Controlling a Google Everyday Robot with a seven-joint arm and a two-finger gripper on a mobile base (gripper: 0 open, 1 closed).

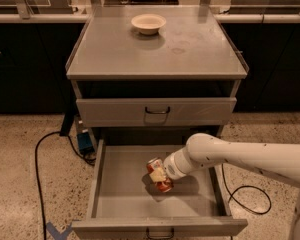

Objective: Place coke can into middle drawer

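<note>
Next, my gripper lets go of the coke can on the drawer's grey bottom, behind the dark loop handle (154, 194).
The coke can (157, 174), red-orange with a silver end, is tilted inside the open middle drawer (120, 194), low over the drawer's grey floor near its centre. My gripper (161, 174) reaches in from the right on a white arm and is shut on the can, its pale fingers (159, 175) wrapped across the can's middle. I cannot tell whether the can's lower end touches the drawer floor. The drawer is pulled fully out, its dark loop handle (160, 233) at the bottom edge.
The upper drawer front (155, 112) is closed above. A cream bowl (148, 23) sits on the cabinet top (190, 49). A black cable (40, 154) and a blue box (84, 143) lie on the floor at left; another cable (245, 199) loops at right.
</note>
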